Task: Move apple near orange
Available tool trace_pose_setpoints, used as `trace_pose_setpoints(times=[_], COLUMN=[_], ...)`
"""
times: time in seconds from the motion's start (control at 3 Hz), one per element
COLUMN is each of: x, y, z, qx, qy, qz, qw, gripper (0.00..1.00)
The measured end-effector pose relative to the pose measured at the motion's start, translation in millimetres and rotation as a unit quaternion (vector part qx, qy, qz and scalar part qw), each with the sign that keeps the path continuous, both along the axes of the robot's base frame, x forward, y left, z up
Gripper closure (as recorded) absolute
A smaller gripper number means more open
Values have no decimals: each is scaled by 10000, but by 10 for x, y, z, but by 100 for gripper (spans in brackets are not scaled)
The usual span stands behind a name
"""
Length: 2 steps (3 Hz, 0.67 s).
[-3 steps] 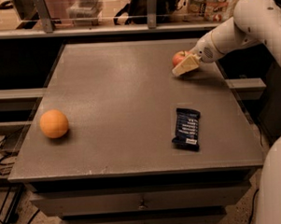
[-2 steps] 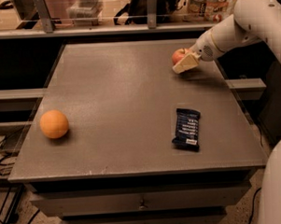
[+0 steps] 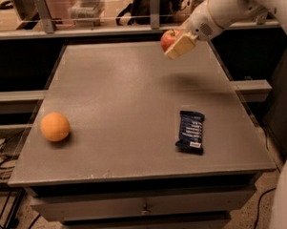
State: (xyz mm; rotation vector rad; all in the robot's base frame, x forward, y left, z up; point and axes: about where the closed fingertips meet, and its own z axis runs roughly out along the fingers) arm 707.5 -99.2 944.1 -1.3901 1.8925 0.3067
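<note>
The red apple will leave my gripper close beside the orange, on the side facing the wrapper (image 3: 89, 119).
The red apple (image 3: 168, 39) is held in my gripper (image 3: 175, 43), lifted above the far right part of the grey table (image 3: 124, 103). The gripper's cream-coloured fingers (image 3: 180, 46) are shut on the apple, with the white arm reaching in from the upper right. The orange (image 3: 55, 126) sits on the table near its left front edge, far from the apple and the gripper.
A dark blue snack bar wrapper (image 3: 190, 131) lies on the right front part of the table. A rail and shelf with clutter run behind the table (image 3: 97, 30). Drawers sit below the table front (image 3: 145, 207).
The gripper has lifted the apple off the table and carried it up and to the left. The orange and the snack bar have not moved.
</note>
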Motion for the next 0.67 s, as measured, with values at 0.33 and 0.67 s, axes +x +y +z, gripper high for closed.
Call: trace_pose_setpoints(times=[0.33,0.67], x=[-364,-408], y=[268,289], z=[370,425], qx=[-12,-21], qy=[-137,-162], qz=[496,535], qw=[9987,9984], gripper=[100,100])
